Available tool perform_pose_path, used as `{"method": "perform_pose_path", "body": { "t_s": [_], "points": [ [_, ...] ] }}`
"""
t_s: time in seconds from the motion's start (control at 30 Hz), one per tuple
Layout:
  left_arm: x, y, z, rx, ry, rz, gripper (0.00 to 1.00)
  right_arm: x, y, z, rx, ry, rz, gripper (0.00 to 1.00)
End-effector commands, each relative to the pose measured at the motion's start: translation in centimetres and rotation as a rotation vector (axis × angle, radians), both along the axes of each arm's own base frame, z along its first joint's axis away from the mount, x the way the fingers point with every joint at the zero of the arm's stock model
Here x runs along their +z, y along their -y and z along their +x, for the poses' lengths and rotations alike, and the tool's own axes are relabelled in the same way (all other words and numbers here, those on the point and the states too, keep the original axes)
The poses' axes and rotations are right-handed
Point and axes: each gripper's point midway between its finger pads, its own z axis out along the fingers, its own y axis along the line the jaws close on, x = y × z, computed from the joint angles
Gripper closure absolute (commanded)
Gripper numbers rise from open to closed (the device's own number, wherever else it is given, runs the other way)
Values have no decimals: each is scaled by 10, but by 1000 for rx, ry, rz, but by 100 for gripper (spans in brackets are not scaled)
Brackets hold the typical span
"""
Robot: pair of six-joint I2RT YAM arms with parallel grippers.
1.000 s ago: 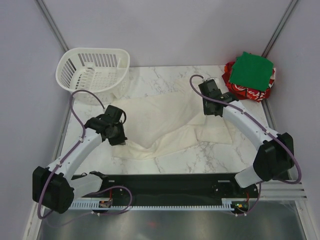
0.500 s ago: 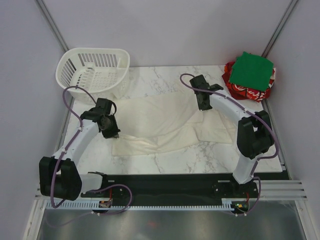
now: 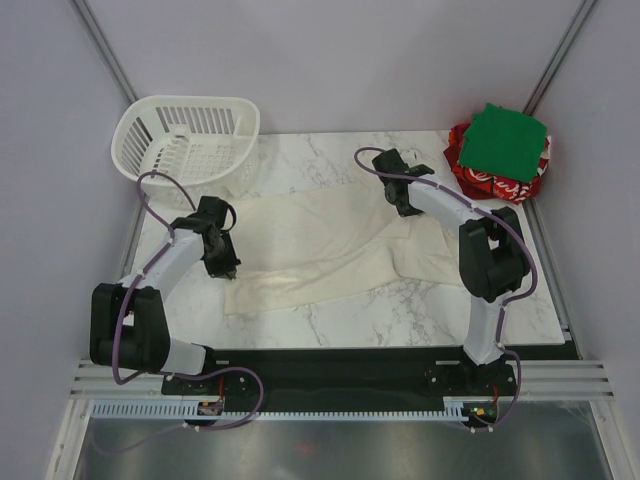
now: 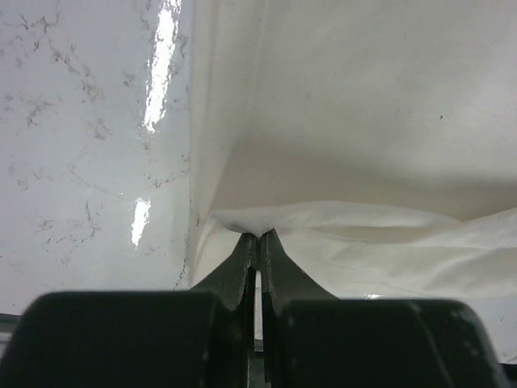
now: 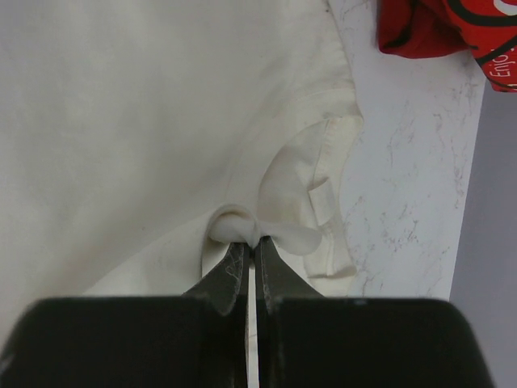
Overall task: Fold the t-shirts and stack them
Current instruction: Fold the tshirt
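My left gripper already holds one end of the cream t-shirt's fold and my right gripper holds the other, so both should open next to let go of the cloth.
The cream t-shirt (image 3: 320, 245) lies spread across the middle of the marble table. My left gripper (image 3: 222, 262) is shut on its left edge; the left wrist view shows the fold of cream cloth (image 4: 339, 145) pinched at the left gripper's tips (image 4: 256, 236). My right gripper (image 3: 400, 205) is shut on the cloth near the collar at the right; the right wrist view shows the bunched cream cloth (image 5: 145, 121) caught at the right gripper's tips (image 5: 254, 241). The folded green t-shirt (image 3: 508, 140) lies on the red t-shirt (image 3: 495, 183) at the far right corner; the red one also shows in the right wrist view (image 5: 452, 28).
A white slotted basket (image 3: 185, 140) stands at the far left corner. Grey walls and metal frame posts close in the table on three sides. The black base bar (image 3: 340, 365) runs along the near edge.
Both grippers have moved towards the far side, pulling the cream shirt with them. The shirt is stretched flatter and its near edge has drawn back from the front.
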Motion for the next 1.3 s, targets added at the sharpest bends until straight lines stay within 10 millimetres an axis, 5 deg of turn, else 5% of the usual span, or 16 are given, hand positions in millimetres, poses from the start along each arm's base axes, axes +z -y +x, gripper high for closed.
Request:
{"method": "perform_pose_path", "body": {
  "t_s": [0.0, 0.43, 0.6, 0.63, 0.73, 0.87, 0.9, 0.93, 0.97, 1.0, 1.03, 1.07, 1.1, 1.17, 1.27],
  "points": [
    [-3, -13, 5, 0, 28, 42, 98, 16, 16, 11, -74, 77, -66, 100],
    [-22, -20, -2, 11, -30, 60, 98, -2, 20, 9, -83, 44, -73, 96],
    [-17, -20, 5, 19, -12, 54, 80, -5, 16, 17, -70, 40, -76, 32],
    [-11, -22, 9, 28, 12, 63, 58, -2, 17, 19, -73, 51, -80, 17],
    [18, -25, 22, 50, 122, 73, 26, 18, 18, 24, -87, 100, -80, 3],
    [49, -20, 15, 80, 213, 29, 9, 49, 29, 5, -154, 188, 66, 2],
    [45, -17, 6, 86, 206, 7, 8, 28, 27, -12, -146, 127, 166, 2],
    [53, -7, 0, 108, 242, -55, 7, 46, 39, -14, -205, 206, 303, 2],
    [51, -3, -6, 126, 245, -88, 7, 43, 42, -21, -220, 210, 395, 2],
    [39, 2, -19, 140, 217, -113, 7, 20, 47, -43, -253, 164, 466, 2],
    [38, 10, -25, 177, 219, -170, 8, 20, 39, -46, -244, 169, 601, 2],
    [41, 21, -31, 157, 249, -187, 9, 30, 58, -54, -307, 225, 656, 2],
    [44, 23, -34, 150, 270, -172, 8, 14, 64, -71, -338, 192, 674, 2],
    [48, 31, -39, 204, 294, -221, 8, 18, 77, -84, -361, 226, 676, 2],
    [25, 33, -54, 261, 243, -217, 9, 13, 80, -100, -375, 228, 680, 2]
  ]
}}
